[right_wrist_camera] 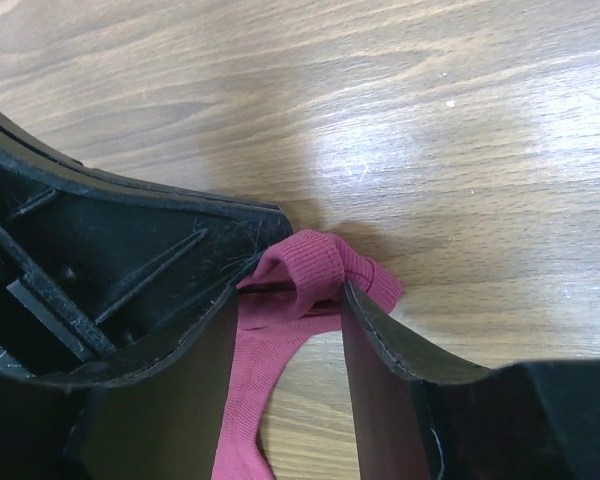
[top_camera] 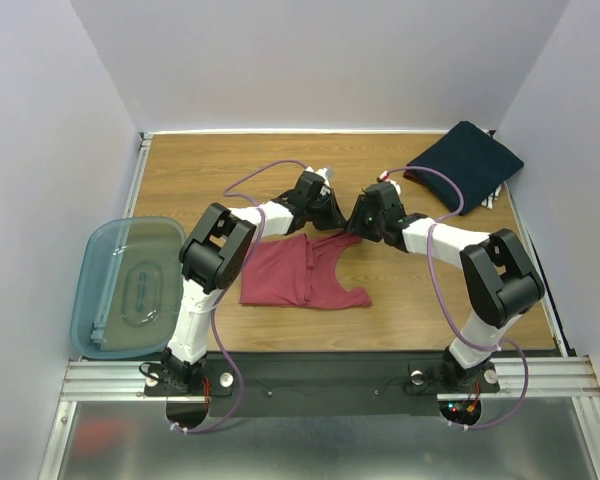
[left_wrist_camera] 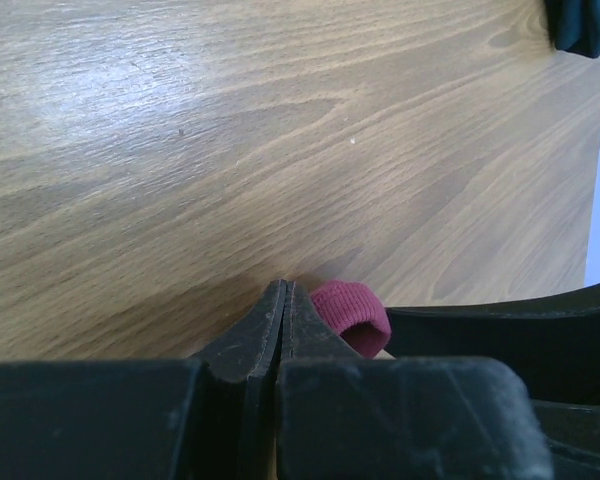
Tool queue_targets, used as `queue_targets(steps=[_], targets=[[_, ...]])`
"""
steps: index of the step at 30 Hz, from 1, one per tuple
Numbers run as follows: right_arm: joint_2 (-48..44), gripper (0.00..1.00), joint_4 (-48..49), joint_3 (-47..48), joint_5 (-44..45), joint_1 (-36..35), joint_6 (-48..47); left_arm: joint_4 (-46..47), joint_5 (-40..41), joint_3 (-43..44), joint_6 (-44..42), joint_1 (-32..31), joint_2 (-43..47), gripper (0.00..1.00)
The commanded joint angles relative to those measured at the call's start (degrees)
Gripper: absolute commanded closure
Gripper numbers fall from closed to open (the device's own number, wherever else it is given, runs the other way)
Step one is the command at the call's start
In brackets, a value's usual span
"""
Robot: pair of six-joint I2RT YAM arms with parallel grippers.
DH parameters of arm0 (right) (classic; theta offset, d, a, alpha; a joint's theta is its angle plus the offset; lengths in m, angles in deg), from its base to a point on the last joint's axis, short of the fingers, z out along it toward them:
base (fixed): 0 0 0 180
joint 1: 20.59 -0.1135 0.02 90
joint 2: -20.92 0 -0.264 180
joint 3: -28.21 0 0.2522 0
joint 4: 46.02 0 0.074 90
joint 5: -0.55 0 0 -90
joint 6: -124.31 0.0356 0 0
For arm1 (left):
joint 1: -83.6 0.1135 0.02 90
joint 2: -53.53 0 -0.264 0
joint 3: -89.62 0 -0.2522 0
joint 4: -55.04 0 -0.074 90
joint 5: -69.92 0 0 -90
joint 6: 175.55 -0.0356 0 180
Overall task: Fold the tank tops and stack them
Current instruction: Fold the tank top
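The maroon strap is bunched into a loop against my left gripper, so I will use my right gripper to pinch the strap by its loose end (right_wrist_camera: pixel 372 281) and pull it straight.
The maroon tank top (top_camera: pixel 305 272) lies flat in the middle of the table, one strap reaching back toward both grippers and the other pointing right, nearer the front. My left gripper (top_camera: pixel 330 213) (left_wrist_camera: pixel 283 290) is shut, and a loop of the maroon strap (left_wrist_camera: pixel 352 315) bulges out beside its right finger. My right gripper (top_camera: pixel 364 222) (right_wrist_camera: pixel 288 298) is open, its jaws standing on either side of the same strap (right_wrist_camera: pixel 315 262), tip to tip with the left gripper. The navy tank top (top_camera: pixel 465 165) lies folded at the far right corner; its edge (left_wrist_camera: pixel 583 25) shows in the left wrist view.
A translucent teal bin (top_camera: pixel 128 285) sits at the table's left front corner. White walls close in the back and both sides. Bare wood (top_camera: pixel 210 170) lies behind the grippers.
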Motion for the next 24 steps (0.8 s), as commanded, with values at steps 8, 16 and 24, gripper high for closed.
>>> queue_targets(steps=[8,16,24], targets=[[2.42,0.48,2.42,3.36,2.24,0.77,4.94,4.0,-2.25,-1.33,0.13,-0.22,4.56,0.96],[4.44,0.59,2.51,4.77,1.71,1.56,6.79,5.76,-2.16,-5.46,1.53,-0.75,6.23,0.96],[4.7,1.0,2.51,4.24,2.06,1.65,6.09,6.03,-1.46,-6.0,2.06,-1.1,7.02,0.97]])
